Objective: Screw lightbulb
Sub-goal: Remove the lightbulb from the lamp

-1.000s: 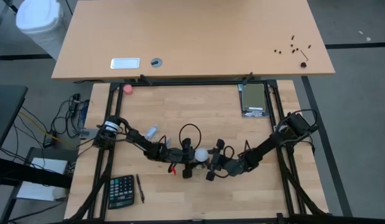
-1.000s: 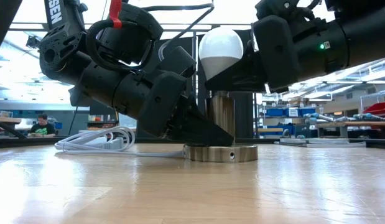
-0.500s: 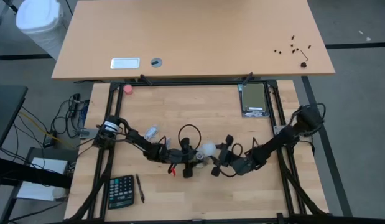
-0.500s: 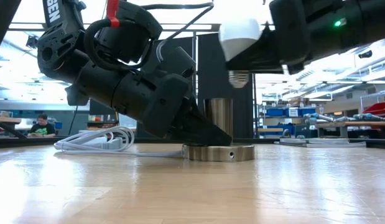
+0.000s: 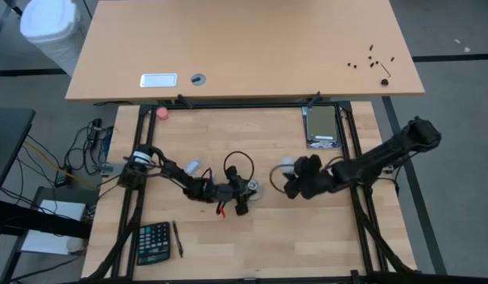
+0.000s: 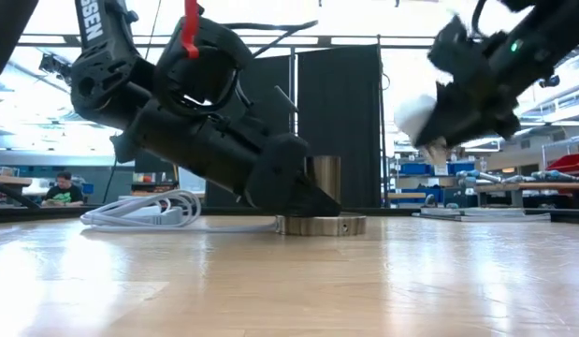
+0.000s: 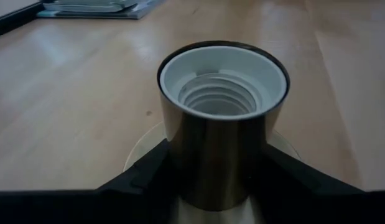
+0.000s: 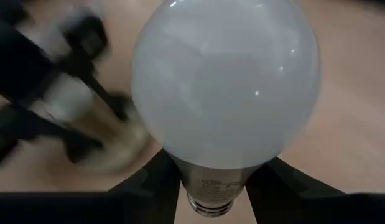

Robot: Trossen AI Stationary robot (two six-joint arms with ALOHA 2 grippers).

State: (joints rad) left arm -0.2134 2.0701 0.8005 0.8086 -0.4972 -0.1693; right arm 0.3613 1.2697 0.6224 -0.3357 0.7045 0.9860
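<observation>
I will use my right gripper to set the white lightbulb down so that it lies on the bare table (image 5: 284,184) just beside the base disc of the socket.
The white lightbulb (image 8: 226,81) is in my right gripper (image 8: 216,186), in the air to the right of the socket; it also shows in the high view (image 5: 288,164) and the low view (image 6: 415,114). The socket (image 7: 223,124) is a shiny metal cylinder with a white threaded inside. It stands upright on its round silvery base disc (image 6: 319,225) on the table. My left gripper (image 5: 244,196) is shut on it. The socket's mouth is open and empty. My left gripper pinches the socket's metal cylinder low on its wall (image 7: 204,180), just above the base disc, one finger (image 7: 145,177) on each side. It comes slanting down from the table's left. The socket stands upright, its base disc on the table. My right gripper pinches the bulb's narrow neck (image 8: 214,177), just above the screw base, between its two fingers (image 8: 270,183). It comes from the table's right, and the globe sticks out past the fingertips. The bulb is clear of the table and tilted, screw base (image 6: 437,150) down and to the right.
A white cord (image 6: 144,211) lies on the table left of the socket. A calculator (image 5: 153,241) and a pen (image 5: 179,238) lie near the front left. A grey box (image 5: 322,126) sits at the far right, a pink ball (image 5: 162,113) at the far left.
My right gripper has carried the bulb away from above the socket and down, toward the table's right and far edges. The bulb, upright over the socket before, is now tipped. My left gripper has stayed on the socket.
</observation>
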